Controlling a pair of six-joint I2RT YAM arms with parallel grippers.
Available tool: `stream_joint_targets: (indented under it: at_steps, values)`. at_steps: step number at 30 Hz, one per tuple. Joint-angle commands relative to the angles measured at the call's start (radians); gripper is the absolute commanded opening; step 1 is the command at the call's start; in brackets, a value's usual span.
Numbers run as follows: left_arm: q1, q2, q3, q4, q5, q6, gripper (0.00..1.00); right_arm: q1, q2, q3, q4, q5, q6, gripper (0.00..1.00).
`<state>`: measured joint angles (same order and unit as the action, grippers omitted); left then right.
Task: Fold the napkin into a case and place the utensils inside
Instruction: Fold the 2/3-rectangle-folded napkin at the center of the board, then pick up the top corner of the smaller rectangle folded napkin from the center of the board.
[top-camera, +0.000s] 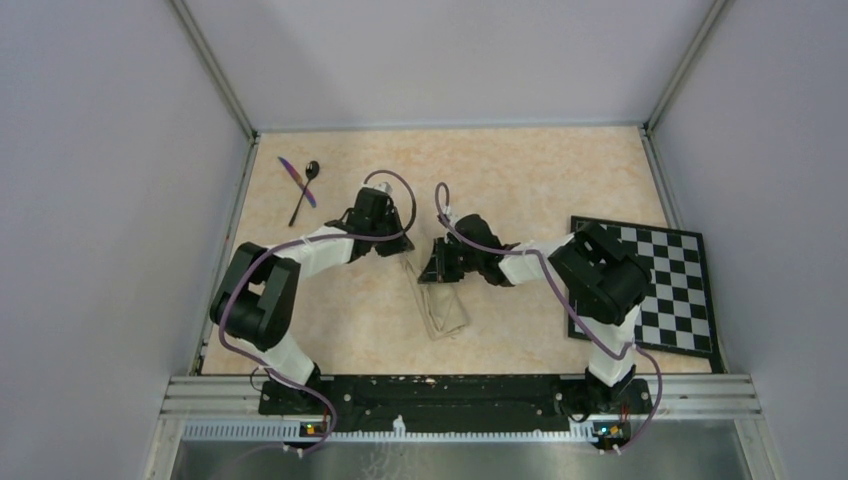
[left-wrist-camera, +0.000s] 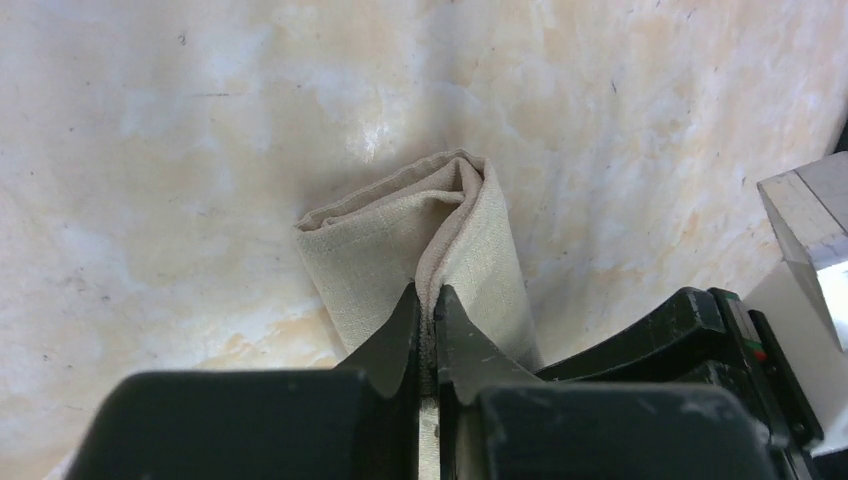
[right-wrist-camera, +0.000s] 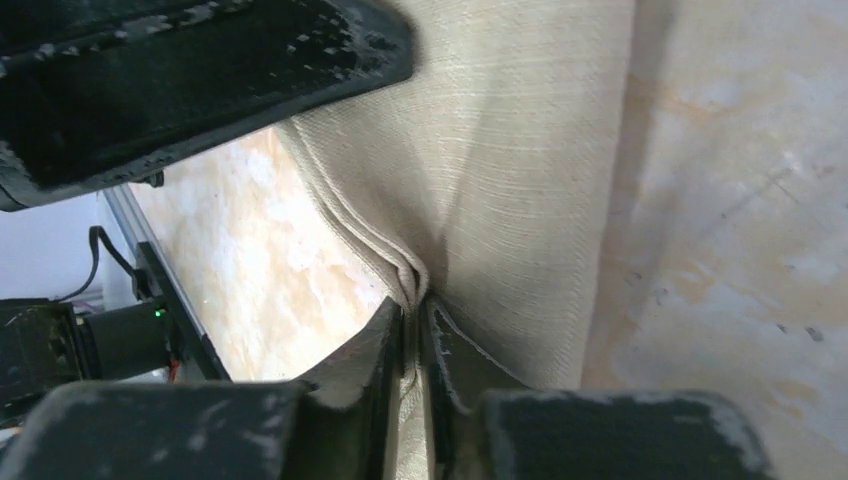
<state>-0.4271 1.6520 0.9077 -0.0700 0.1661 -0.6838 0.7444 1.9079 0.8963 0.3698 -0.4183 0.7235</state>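
Note:
Next, my right gripper opens and takes the napkin's fold closer to my left gripper (right-wrist-camera: 328, 185), because it pinches the napkin's stacked layers too far from the napkin's open end.
The napkin (top-camera: 446, 310) lies mid-table as a narrow oblong folded strip, its far end lifted between both grippers. My left gripper (top-camera: 406, 256) is shut on an edge fold of the napkin (left-wrist-camera: 380, 240), and cloth shows between its fingertips (left-wrist-camera: 402, 320). My right gripper (top-camera: 433, 270) is shut on several stacked layers of the napkin (right-wrist-camera: 500, 150) right beside it. The two grippers almost touch. The utensils lie crossed at the far left of the table: a black spoon (top-camera: 304, 192) and a thin purple knife (top-camera: 296, 181), well away from both grippers.
A black-and-white checkerboard (top-camera: 665, 285) lies at the right edge of the table. Grey walls close in the table on the left, back and right. The right gripper's black body (left-wrist-camera: 680, 330) crowds the left wrist view.

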Motion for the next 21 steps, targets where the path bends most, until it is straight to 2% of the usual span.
stream_joint_targets:
  at_steps: [1, 6, 9, 11, 17, 21]
  values:
    - [0.013, 0.012, 0.05, -0.042, 0.064, 0.055, 0.0, 0.032, -0.052, 0.068, -0.06, 0.051, -0.162, 0.18]
    - [0.048, 0.016, 0.047, -0.048, 0.172, 0.07, 0.0, 0.039, -0.131, 0.065, -0.051, 0.065, -0.285, 0.47]
    - [0.075, 0.012, 0.039, -0.041, 0.239, 0.065, 0.0, 0.041, -0.194, 0.035, -0.033, 0.113, -0.33, 0.6]
    - [0.086, 0.003, 0.031, -0.029, 0.268, 0.06, 0.0, 0.041, -0.206, 0.033, -0.038, 0.148, -0.349, 0.65]
    - [0.105, 0.003, 0.009, 0.009, 0.341, 0.033, 0.0, 0.041, -0.204, 0.06, -0.047, 0.165, -0.358, 0.68]
    - [0.11, -0.003, -0.014, 0.029, 0.361, 0.012, 0.0, 0.052, -0.172, 0.086, -0.028, 0.126, -0.355, 0.51]
